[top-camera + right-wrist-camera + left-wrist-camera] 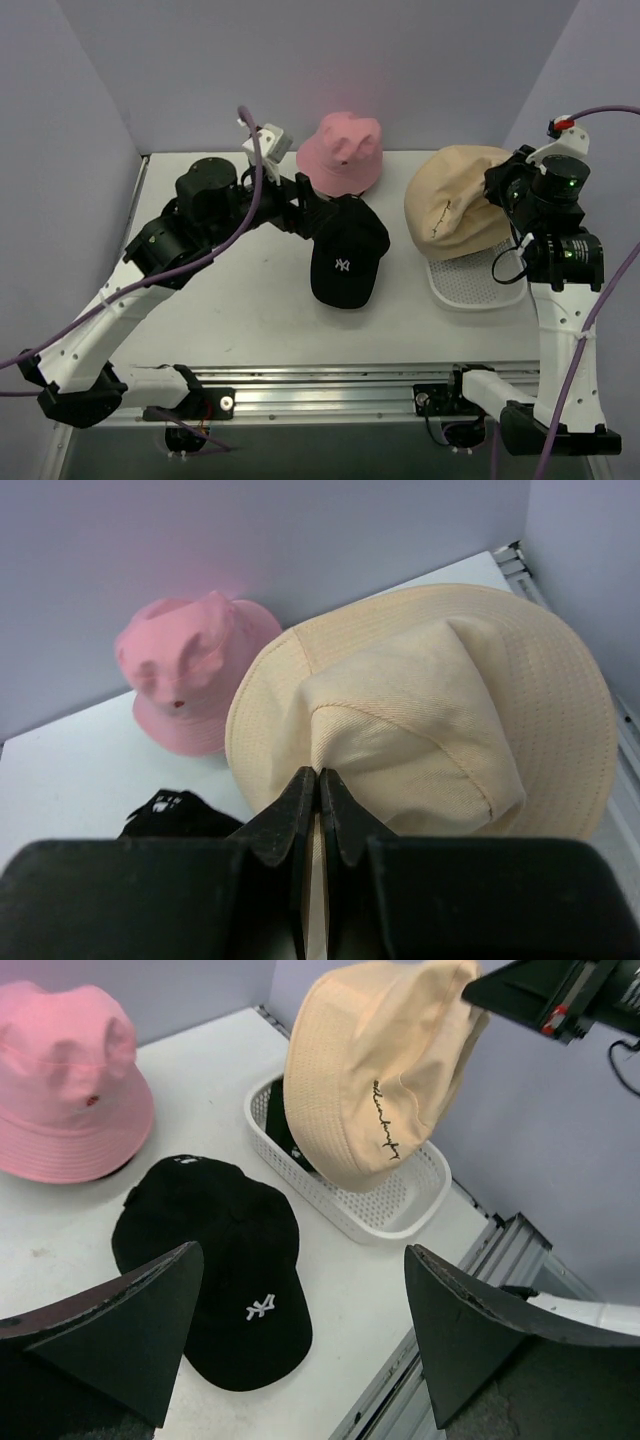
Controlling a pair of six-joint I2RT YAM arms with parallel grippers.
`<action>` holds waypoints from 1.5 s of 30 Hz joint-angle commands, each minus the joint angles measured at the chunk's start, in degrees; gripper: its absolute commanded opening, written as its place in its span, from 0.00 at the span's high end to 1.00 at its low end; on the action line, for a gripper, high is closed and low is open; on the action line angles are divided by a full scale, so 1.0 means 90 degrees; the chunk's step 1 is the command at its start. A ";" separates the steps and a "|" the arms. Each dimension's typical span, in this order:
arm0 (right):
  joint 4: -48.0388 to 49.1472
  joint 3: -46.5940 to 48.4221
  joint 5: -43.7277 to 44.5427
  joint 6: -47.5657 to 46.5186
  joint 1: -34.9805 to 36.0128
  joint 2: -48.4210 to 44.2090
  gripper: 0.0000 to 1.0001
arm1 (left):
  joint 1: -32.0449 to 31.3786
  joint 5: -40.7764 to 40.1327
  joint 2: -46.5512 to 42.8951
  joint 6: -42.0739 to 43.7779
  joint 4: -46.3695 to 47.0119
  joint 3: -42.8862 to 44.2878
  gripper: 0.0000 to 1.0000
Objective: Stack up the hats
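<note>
My left gripper will grip the tan bucket hat's rim (409, 196) (290, 1108) on the side nearest the pink bucket hat, because both grippers should carry the hat.
A black baseball cap (347, 262) with a white logo lies flat mid-table. My left gripper (322, 214) hovers over its far edge, open and holding nothing; in the left wrist view the gripper (303, 1250) frames the cap (215, 1250). A pink bucket hat (340, 150) sits at the back. My right gripper (497, 190) is shut on a fold of the tan bucket hat (455, 205), which hangs tilted over the tray. In the right wrist view the gripper (320, 775) pinches the tan fabric (430, 710). Something dark (283, 1125) lies in the tray, mostly hidden behind the tan hat.
A white perforated tray (470, 288) stands at the right, under the tan hat. Lilac walls close in the back and both sides. A metal rail (330, 385) runs along the near edge between the arm bases.
</note>
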 commanded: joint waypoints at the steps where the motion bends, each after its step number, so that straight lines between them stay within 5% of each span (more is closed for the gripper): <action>1: -0.0114 0.0444 -0.0921 -0.0224 0.0068 -0.0430 1.00 | 0.0131 0.1064 0.0405 0.0300 -0.0320 0.0450 0.10; 12: -0.0378 0.1099 -0.1977 -0.0175 0.0069 -0.0705 1.00 | 0.0639 0.2579 0.1909 0.0203 0.0129 0.1416 0.09; 19: 0.0412 0.0768 -0.2777 0.0468 0.0069 -0.0783 1.00 | 0.0668 0.3107 0.2652 0.0300 0.0412 0.2227 0.03; 34: 0.1340 0.0689 -0.3012 0.0811 0.0078 -0.0364 1.00 | 0.0941 0.3887 0.4575 0.0417 -0.0232 0.4385 0.00; 37: 0.1525 0.0650 -0.2983 0.0821 0.0088 -0.0178 1.00 | 0.1000 0.4248 0.4683 0.0456 -0.0154 0.4493 0.17; 38: 0.1594 0.0621 -0.2973 0.0821 0.0088 -0.0129 1.00 | 0.1020 0.4279 0.4703 0.0457 -0.0135 0.4552 0.28; 39: 0.1643 0.0631 -0.2954 0.0821 0.0088 -0.0071 1.00 | 0.1049 0.4250 0.4713 0.0466 -0.0144 0.4600 0.53; 45: 0.1985 0.1147 -0.2690 0.0763 0.0098 0.0797 1.00 | 0.1391 0.4084 0.4928 0.0359 -0.0106 0.5166 0.97</action>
